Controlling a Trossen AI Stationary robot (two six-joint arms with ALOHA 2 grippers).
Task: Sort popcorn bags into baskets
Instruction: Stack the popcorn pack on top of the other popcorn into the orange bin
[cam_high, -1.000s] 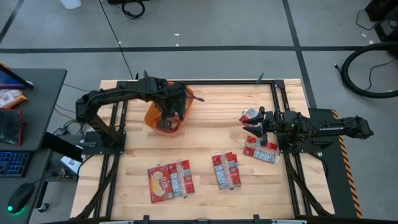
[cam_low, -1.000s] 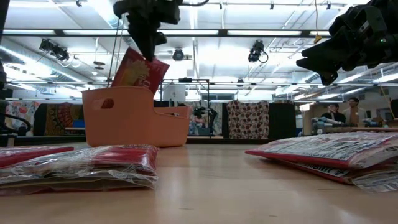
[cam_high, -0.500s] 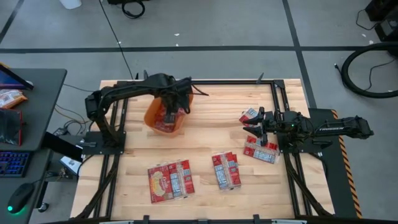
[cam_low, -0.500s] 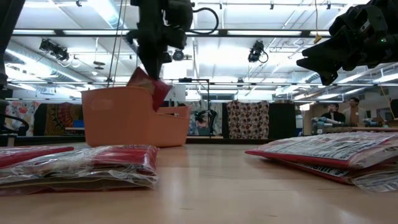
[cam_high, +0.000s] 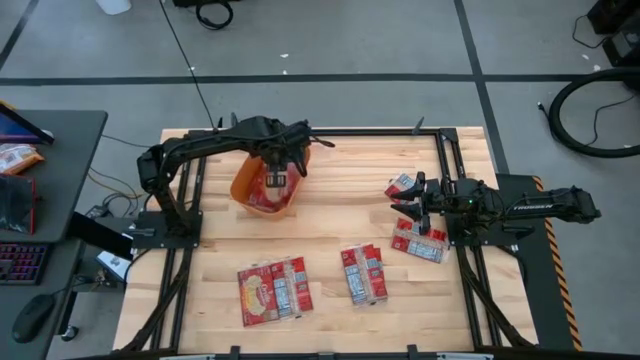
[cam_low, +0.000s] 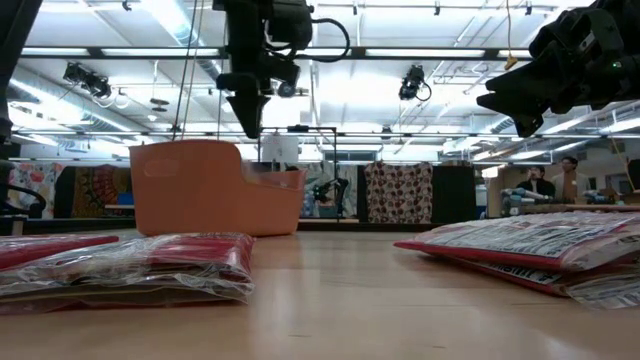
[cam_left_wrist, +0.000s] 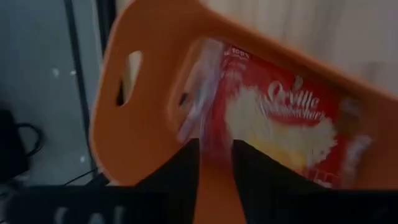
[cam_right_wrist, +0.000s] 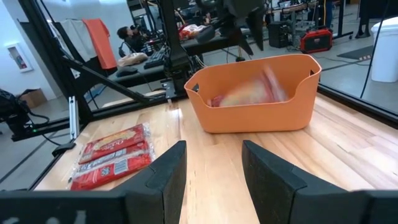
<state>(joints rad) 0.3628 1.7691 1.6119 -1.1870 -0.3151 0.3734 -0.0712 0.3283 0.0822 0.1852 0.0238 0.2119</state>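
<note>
I need to close my right gripper next on the middle of the far popcorn bag (cam_high: 400, 187), the small one just beyond the other bag beside that gripper.
The orange basket (cam_high: 243, 186) stands on the table's far left part. A popcorn bag (cam_left_wrist: 280, 127), red with a yellowish picture, lies inside it and appears blurred in the right wrist view (cam_right_wrist: 249, 92). My left gripper (cam_left_wrist: 216, 146) hangs just above the basket (cam_low: 215, 190), pointing steeply down. Its fingers are a little apart and nothing is between them. My right gripper (cam_right_wrist: 211, 168) waits open and level at the table's right side (cam_high: 405, 205), above two more bags (cam_high: 418, 243).
A stack of popcorn bags (cam_high: 272, 290) lies near the front left, and another (cam_high: 362, 273) lies at the front middle. Two bags (cam_high: 402, 184) lie by my right gripper. Bare wood lies between the basket and these stacks. Dark frame rails run along the table's edges.
My left gripper has sunk over the basket with the bag and tipped more steeply down. It has let go of the bag. The bag, held tilted above the rim a second ago, has dropped inside the basket.
</note>
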